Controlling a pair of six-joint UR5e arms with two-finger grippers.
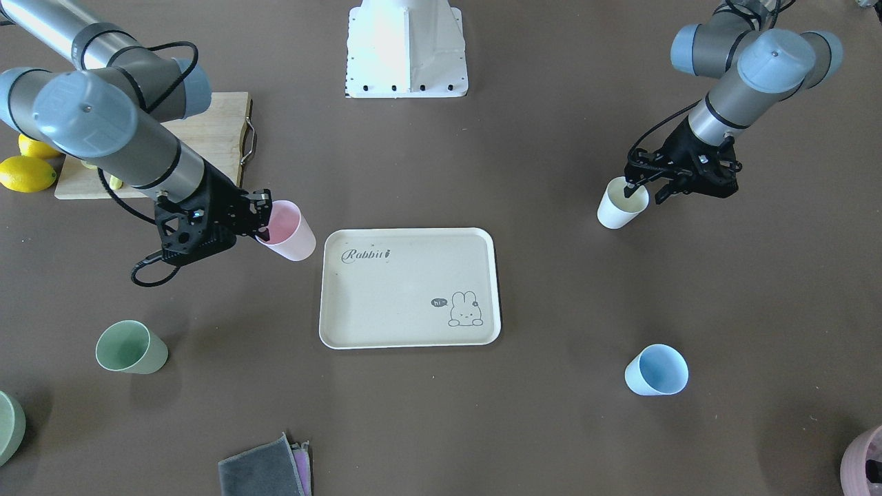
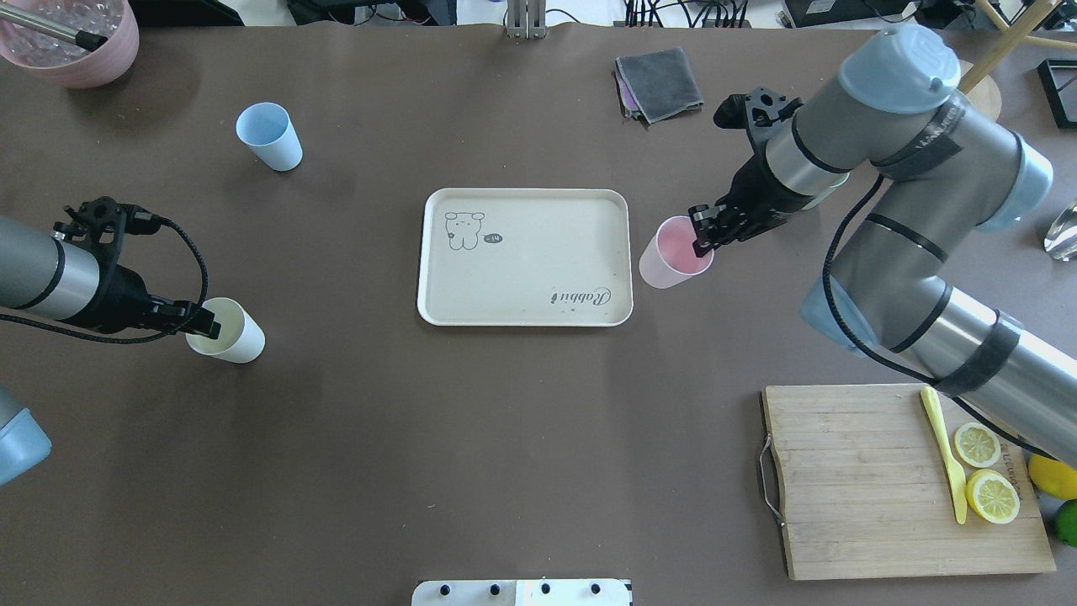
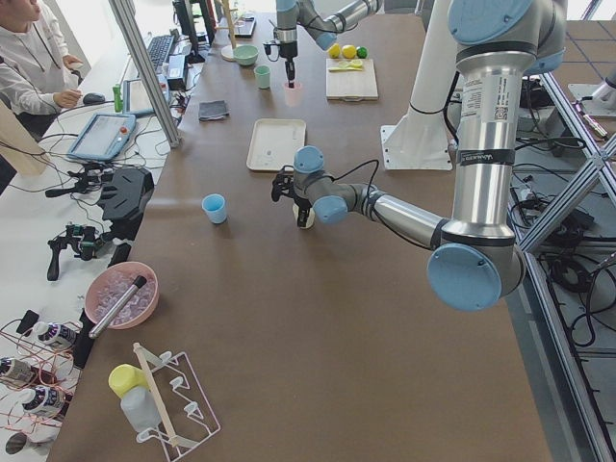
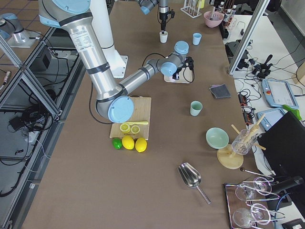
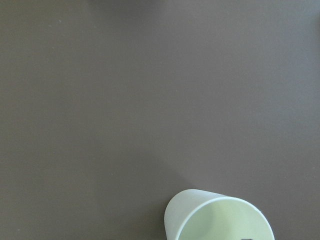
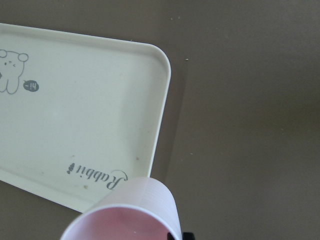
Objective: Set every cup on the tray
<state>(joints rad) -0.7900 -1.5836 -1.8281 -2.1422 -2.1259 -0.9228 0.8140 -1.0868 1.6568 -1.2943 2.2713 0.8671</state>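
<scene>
The robot's left gripper should set the cream-white cup down on the cream tray, just off the rabbit drawing's ears [image 1: 459,273].
The cream tray [image 1: 406,289] with the "Rabbit" script lies mid-table and holds nothing; it also shows in the overhead view [image 2: 522,269] and the right wrist view [image 6: 75,125]. My right gripper [image 2: 702,244] is shut on the rim of the pink cup [image 2: 673,257], one finger inside, and holds it tilted just beside the tray's short edge. My left gripper [image 2: 206,324] is closing on the rim of the cream-white cup [image 2: 231,332], far from the tray. The sage green cup [image 1: 131,348] and the light blue cup [image 1: 657,370] stand alone on the table.
A wooden cutting board [image 2: 883,480] with lemon halves and a yellow knife lies at my right. A grey cloth [image 2: 659,82] lies beyond the tray. A pink bowl [image 2: 71,42] sits at the far left corner. A pale green vessel [image 1: 7,427] is cut off at the edge.
</scene>
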